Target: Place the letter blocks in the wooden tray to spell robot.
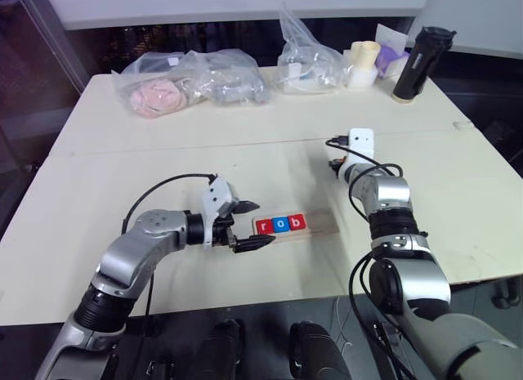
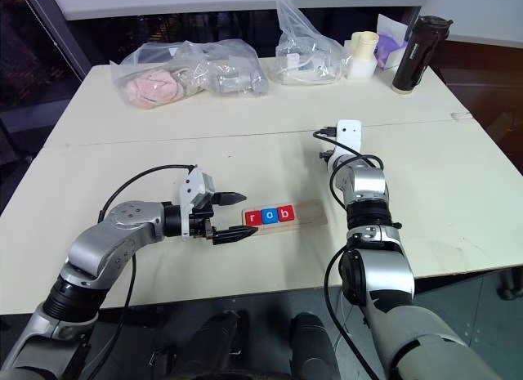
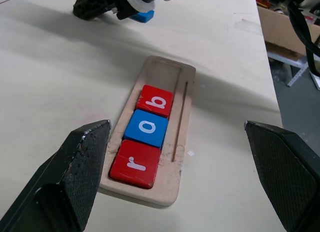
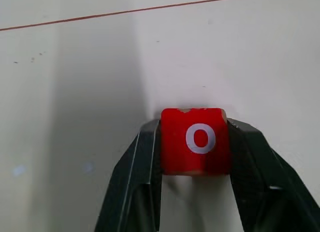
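The robot's right gripper will set the red o block down on the table [image 1: 363, 236] beside the wooden tray's bare end.
The wooden tray [image 1: 324, 225] lies on the table in front of me. Three letter blocks sit in its slot: red r [image 3: 136, 164], blue o [image 3: 147, 127] and red b [image 3: 156, 101]; the rest of the slot [image 3: 165, 70] is bare wood. My left gripper [image 1: 260, 224] stands open at the tray's r end, nothing between its fingers. Farther back and to the right, my right gripper [image 4: 194, 123] is shut on a red o block [image 4: 196, 142] held above the table. A blue block [image 3: 144, 16] lies beside that gripper, its letter hidden.
Clear plastic bags [image 1: 192, 82] [image 1: 306, 63] lie along the table's far side, with a white cup [image 1: 364, 60] and a black bottle [image 1: 418, 63] at the back right. A seam [image 1: 163, 147] crosses the tabletop.
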Motion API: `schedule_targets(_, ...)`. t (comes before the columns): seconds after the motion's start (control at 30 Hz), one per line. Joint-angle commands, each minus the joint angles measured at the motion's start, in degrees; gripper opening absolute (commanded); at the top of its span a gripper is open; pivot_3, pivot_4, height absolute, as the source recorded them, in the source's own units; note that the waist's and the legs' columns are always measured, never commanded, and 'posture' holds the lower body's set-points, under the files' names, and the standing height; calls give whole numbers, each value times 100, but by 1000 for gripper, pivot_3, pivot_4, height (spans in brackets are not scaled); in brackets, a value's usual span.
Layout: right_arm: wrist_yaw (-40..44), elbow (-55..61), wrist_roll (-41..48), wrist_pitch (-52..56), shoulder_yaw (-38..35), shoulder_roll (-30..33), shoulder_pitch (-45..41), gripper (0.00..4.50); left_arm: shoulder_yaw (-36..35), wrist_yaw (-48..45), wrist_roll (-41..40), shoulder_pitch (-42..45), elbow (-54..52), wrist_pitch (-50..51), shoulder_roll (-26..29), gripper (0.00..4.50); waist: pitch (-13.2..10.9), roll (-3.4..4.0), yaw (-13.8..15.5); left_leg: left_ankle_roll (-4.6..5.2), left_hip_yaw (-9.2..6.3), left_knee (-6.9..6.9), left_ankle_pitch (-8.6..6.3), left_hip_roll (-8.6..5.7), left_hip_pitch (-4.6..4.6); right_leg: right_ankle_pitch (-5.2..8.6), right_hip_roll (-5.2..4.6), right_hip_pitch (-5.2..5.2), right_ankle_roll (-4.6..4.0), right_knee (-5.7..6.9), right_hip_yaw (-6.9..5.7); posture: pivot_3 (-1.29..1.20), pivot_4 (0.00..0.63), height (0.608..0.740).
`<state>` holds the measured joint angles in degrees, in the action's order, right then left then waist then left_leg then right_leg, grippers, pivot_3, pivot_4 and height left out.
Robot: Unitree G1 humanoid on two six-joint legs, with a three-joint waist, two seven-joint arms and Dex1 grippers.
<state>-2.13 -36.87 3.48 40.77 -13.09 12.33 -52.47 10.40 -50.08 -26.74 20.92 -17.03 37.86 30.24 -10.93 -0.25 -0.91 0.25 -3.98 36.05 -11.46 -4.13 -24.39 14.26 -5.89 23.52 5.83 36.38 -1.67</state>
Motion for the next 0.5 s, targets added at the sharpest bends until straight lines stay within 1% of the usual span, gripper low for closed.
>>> schedule_targets(0.03,-29,747,-13,503,116,77,192,1207,-26,4,-23,37,-128,-111,-62,4500,0,0,8,0,0,-1,0,0,0,0,0,0,0,0,0,0,150,725)
schedule_targets(0.17,255,2850,69,1717,382,329,780,1207,-13,-8,-21,36,-128,-104,-105,4500,-1,1,32,0,-1,-9,0,-1,-6,0,-2,8,1,0,1,0,150,725)
schedule_targets(0.27,623,4866,398,3234,438,684,1401,1207,-9,-29,-15,12,-113,-121,-109,4500,-2,3,32,0,-1,-12,-1,-2,-13,0,-3,17,2,-1,1,0,150,725)
schedule_targets(0.37,886,6671,705,4728,287,962,2041,1207,-11,-69,-11,-24,-91,-147,-86,4500,-1,2,38,2,-4,-16,-2,0,-13,1,-3,17,2,-1,-1,0,150,725)
schedule_targets(0.43,988,7486,903,5137,139,989,2557,1207,-7,-98,-8,-37,-70,-164,-67,4500,0,1,37,2,-7,-16,-2,3,-12,2,-3,15,1,-1,-1,0,150,725)
schedule_targets(0.5,987,7956,996,5173,57,984,2957,1207,-2,-121,-3,-37,-52,-176,-59,4500,0,1,32,1,-10,-14,-2,5,-11,12,-2,12,-15,-3,-1,0,150,725)
